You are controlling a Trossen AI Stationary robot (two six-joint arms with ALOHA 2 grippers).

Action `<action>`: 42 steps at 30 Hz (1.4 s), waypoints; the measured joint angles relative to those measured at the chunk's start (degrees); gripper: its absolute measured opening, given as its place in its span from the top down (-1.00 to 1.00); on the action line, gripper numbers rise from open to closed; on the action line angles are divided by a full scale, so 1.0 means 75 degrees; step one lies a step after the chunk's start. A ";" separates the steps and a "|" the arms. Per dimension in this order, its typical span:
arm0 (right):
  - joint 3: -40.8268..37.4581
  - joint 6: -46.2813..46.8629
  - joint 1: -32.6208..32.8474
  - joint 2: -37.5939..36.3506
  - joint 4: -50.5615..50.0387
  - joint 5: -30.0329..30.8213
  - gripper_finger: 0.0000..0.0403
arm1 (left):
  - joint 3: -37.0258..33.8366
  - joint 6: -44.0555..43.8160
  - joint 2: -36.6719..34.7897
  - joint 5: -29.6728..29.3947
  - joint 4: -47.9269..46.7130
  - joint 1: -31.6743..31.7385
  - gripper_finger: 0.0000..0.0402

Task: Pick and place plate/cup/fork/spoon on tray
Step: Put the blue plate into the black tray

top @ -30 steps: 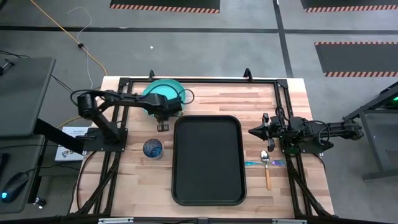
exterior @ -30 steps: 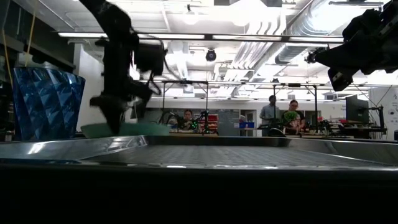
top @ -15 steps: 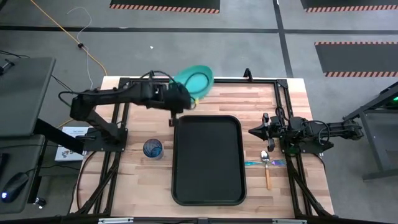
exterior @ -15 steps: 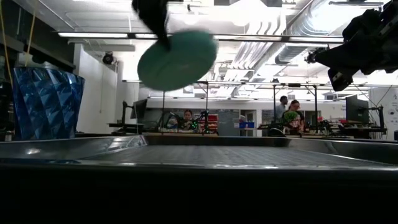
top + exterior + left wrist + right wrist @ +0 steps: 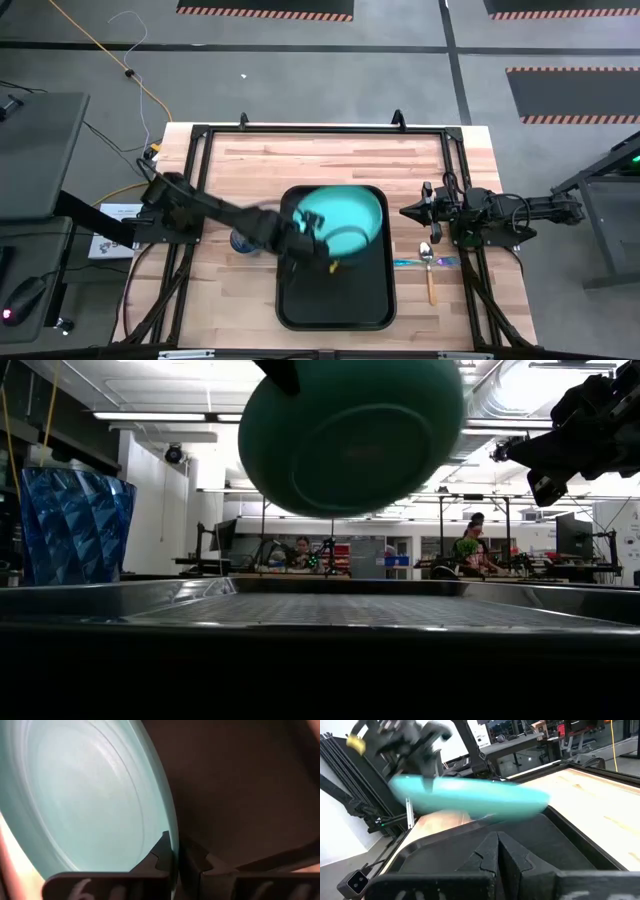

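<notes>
My left gripper needs to set the turquoise plate down flat on the middle of the black tray (image 5: 347,256), a little toward the spoon, and let go of it there.
My left gripper (image 5: 308,238) is shut on the turquoise plate (image 5: 342,214), which hangs tilted over the black tray (image 5: 335,300). The low view shows the plate's underside (image 5: 350,435) high above the tray (image 5: 330,608). The dark-blue cup (image 5: 243,243) stands on the table left of the tray, partly under my left arm. The spoon (image 5: 430,272) and the light-blue fork (image 5: 445,261) lie crossed on the table right of the tray. My right gripper (image 5: 407,212) is shut and empty, above the table right of the tray. My left gripper pinches the plate's rim (image 5: 167,827) between its two fingers, one on the upper face and one underneath, at the plate's near-left edge. The fingers come slanting from the table's left side. The plate is lifted clear of the tray and tilted.
A black frame (image 5: 320,128) runs around the table top. Bare wood lies beyond the tray's far rim (image 5: 330,160). People and benches show in the room behind the table in the low view (image 5: 470,545).
My left gripper has lifted the plate off the table's far left part and swung it toward the near and right edges, over the tray. The plate has tipped while it went up and hangs clear now. My right arm has kept still.
</notes>
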 joint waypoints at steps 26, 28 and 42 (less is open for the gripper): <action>-0.0001 0.0000 -0.0003 0.0000 0.0000 0.0007 1.00 | -0.0011 0.0672 0.2262 0.0442 0.0989 -0.0585 0.98; 0.0001 0.0000 0.0000 0.0000 0.0000 0.0007 1.00 | -0.0015 0.0549 0.2315 0.0458 0.0979 -0.0609 0.95; -0.0001 0.0000 -0.0003 0.0000 0.0000 0.0010 1.00 | -0.0023 0.0320 0.2390 0.0587 0.1005 -0.0596 0.83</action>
